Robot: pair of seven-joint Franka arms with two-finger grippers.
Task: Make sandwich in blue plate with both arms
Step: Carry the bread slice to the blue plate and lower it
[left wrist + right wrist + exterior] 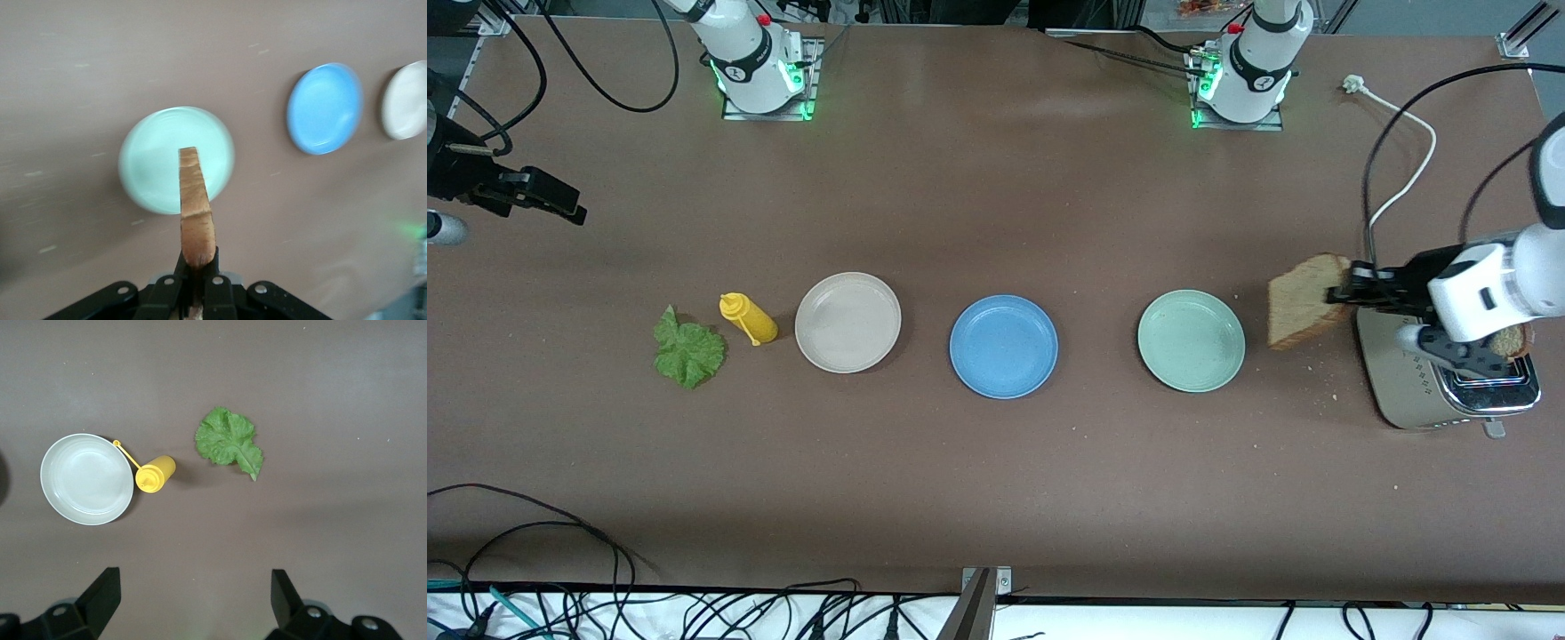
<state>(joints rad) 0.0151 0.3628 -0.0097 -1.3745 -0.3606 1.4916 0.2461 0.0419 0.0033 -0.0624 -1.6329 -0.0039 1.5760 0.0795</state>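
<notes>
Next, I set the brown bread slice down with my left gripper on the bare middle of the blue plate [1006, 345] [325, 109].
My left gripper [1347, 292] is shut on one edge of a brown bread slice [1303, 302], which hangs on edge over the table between the pale green plate [1191, 340] and the toaster [1423, 391]. In the left wrist view the slice [197, 207] sticks out from the gripper [198, 265], with the green plate [177, 160] below it. The blue plate [1003, 347] [325, 108] sits bare mid-table. A second slice [1510, 342] stands in the toaster. A lettuce leaf [687, 349] [228, 442] lies toward the right arm's end. My right gripper [569, 209] [195, 579] hangs open and holds nothing, over the table near the lettuce.
A beige plate [847, 322] [87, 478] sits beside the blue plate, and a yellow squeeze bottle [747, 318] [155, 474] lies between it and the lettuce. The toaster's white cord [1405, 169] trails toward the left arm's base. Crumbs dot the table near the toaster.
</notes>
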